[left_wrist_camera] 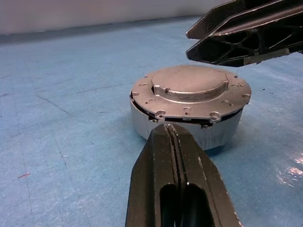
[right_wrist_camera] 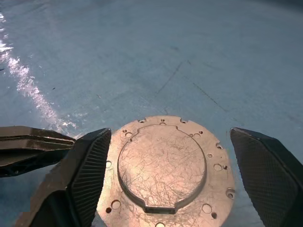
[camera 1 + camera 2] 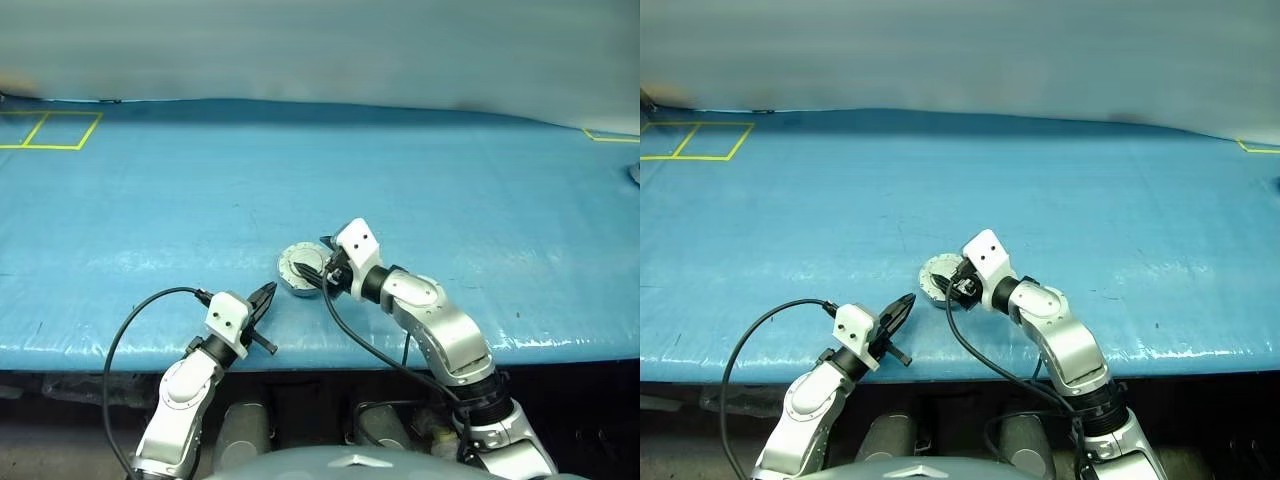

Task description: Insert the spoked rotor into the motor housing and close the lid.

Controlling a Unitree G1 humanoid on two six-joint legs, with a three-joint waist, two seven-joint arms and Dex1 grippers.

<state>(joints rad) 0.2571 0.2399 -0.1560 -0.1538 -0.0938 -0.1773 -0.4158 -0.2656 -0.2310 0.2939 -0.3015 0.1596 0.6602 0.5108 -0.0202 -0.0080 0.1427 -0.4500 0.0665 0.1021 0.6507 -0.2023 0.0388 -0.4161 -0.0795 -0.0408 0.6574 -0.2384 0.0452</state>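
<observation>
A dark gap separates the lid's rim from the motor housing, so next my right gripper takes the raised circle [image 2: 162,163] while my left gripper steadies the lid's rim.
The silver lid [image 2: 163,172] lies on top of the round motor housing [image 1: 189,132], smooth face with its raised circle up; a thin dark seam shows under its rim. The spoked rotor is hidden. My right gripper [image 2: 169,137] hovers open just over the lid, one finger to each side, holding nothing. My left gripper [image 3: 270,291] is shut and empty, pointing level at the housing's near side from a short way off, close to the table's front edge. In the head views the housing [image 3: 297,268] sits in the near middle of the table, partly covered by the right gripper [image 3: 318,272].
A blue sheet covers the table [image 3: 420,190], which runs wide to both sides and back to a pale wall. Yellow tape squares [image 3: 50,130] mark the far left corner. The front edge [image 3: 330,355] passes close to the left wrist and under the right forearm.
</observation>
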